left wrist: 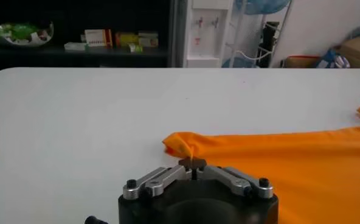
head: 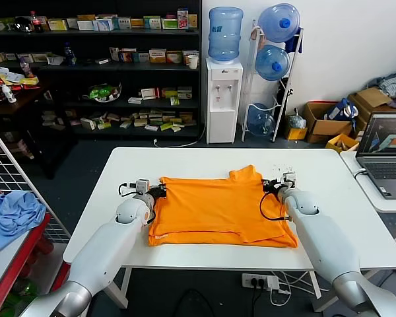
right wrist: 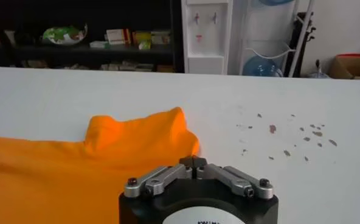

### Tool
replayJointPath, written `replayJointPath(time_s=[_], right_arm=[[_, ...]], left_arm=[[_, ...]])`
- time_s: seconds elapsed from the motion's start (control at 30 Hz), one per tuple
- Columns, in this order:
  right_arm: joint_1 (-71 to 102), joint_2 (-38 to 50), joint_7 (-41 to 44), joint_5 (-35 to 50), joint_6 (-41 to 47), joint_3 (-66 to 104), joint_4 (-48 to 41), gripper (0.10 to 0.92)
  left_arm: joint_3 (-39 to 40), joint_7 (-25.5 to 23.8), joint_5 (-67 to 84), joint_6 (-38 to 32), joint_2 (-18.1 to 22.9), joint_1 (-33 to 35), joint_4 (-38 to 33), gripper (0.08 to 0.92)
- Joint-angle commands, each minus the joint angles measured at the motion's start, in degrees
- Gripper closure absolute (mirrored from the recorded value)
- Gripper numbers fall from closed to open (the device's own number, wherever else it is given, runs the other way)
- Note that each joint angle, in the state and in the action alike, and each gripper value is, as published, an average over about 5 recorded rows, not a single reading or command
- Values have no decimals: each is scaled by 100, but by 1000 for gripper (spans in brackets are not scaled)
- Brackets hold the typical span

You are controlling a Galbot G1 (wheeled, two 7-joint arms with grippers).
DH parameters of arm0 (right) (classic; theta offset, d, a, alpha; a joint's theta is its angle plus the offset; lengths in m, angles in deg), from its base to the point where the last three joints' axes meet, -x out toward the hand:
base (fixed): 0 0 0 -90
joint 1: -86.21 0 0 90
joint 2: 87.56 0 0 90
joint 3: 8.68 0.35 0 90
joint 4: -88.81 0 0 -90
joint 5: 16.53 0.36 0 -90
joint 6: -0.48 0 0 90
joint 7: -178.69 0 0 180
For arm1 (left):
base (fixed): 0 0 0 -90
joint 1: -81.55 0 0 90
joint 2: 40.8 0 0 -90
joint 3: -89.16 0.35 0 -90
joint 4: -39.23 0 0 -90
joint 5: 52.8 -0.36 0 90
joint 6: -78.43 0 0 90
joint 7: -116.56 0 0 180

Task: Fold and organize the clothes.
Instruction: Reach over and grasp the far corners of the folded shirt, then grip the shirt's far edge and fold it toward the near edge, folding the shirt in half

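Observation:
My left gripper will let go of the orange T-shirt's far corner on the T-shirt's side edge (head: pixel 156 226), just past its folded near strip.
The clothes are one plain orange T-shirt (head: pixel 218 208) lying flat on the white table (head: pixel 204 162), with its near part folded into a double layer. My left gripper (head: pixel 160 192) sits at the shirt's far left corner. In the left wrist view it (left wrist: pixel 192 163) is shut, with a peak of orange fabric (left wrist: pixel 289 164) pinched between the fingertips. My right gripper (head: pixel 269 186) is at the shirt's right edge, below the raised sleeve. In the right wrist view it (right wrist: pixel 193 161) is shut on the edge of the orange fabric (right wrist: pixel 58 170).
A laptop (head: pixel 386 155) stands on a second table at the right. A light blue cloth (head: pixel 13 214) lies on a rack at the far left. Small brown specks (right wrist: pixel 289 137) mark the table beside the right gripper. A water dispenser (head: pixel 223 99) and shelves (head: pixel 92 72) stand behind.

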Motion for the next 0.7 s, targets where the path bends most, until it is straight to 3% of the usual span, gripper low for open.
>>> replayJointPath(time_s=[0.03, 0.7], right_arm=[[370, 263, -331, 231, -26, -8, 1037, 900], [3617, 1910, -1485, 380, 802, 755, 5073, 900]], left_arm=[[-4, 48, 173, -20, -357, 381, -833, 908], [-446, 342, 570, 33, -1922, 2280, -3759, 908]])
